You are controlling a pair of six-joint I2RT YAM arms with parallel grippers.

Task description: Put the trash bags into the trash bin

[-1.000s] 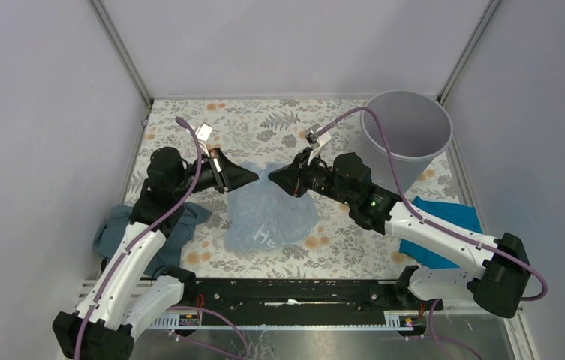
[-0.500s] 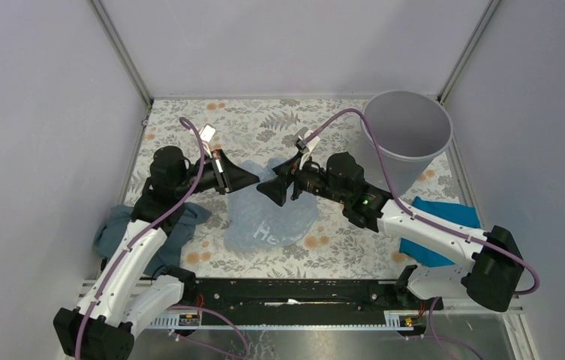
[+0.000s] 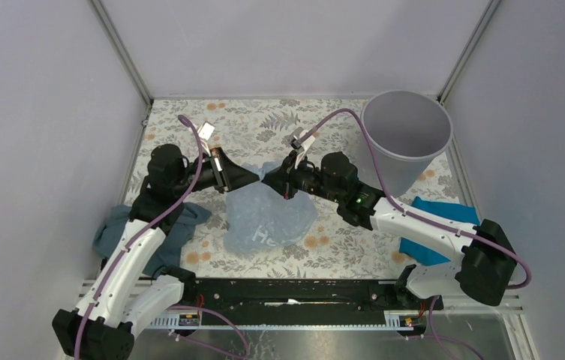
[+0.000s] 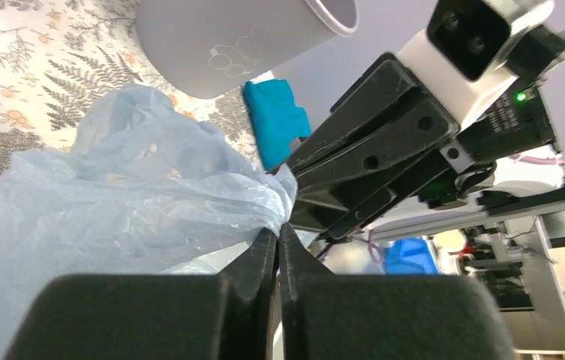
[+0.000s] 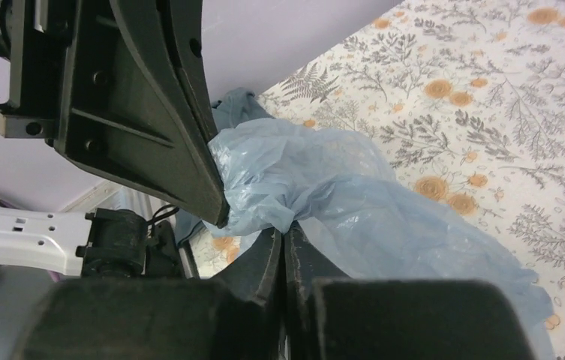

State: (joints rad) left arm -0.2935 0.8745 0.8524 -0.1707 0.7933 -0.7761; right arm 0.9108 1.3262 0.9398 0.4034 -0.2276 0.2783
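My left gripper has just a thin fold of the trash bag's edge, so it should take a thicker bunch point(image 4: 247, 197) before my right gripper fetches the trash bin.
The pale-blue film trash bag point(image 3: 268, 214) lies wrinkled on the flowered table, mid-view. Its top edge is gathered between both grippers, which meet tip to tip. My left gripper point(image 3: 255, 177) is shut on the bag's edge; in the left wrist view point(image 4: 277, 229) the film point(image 4: 151, 195) bunches at its tips. My right gripper point(image 3: 268, 181) is shut on the same gathered edge; in the right wrist view point(image 5: 283, 229) the bag point(image 5: 354, 202) spreads away to the right. The light-grey trash bin point(image 3: 407, 135) stands upright at the back right, also in the left wrist view point(image 4: 226, 37).
A dark teal-grey cloth point(image 3: 125, 232) lies under the left arm at the left edge. A bright blue cloth point(image 3: 440, 225) lies at the right, under the right arm, also in the left wrist view point(image 4: 275, 116). Enclosure walls stand on three sides.
My right gripper has moved left along the bag's top, from open and apart to shut on the bag right against the left gripper's tips. The left gripper has stayed put.
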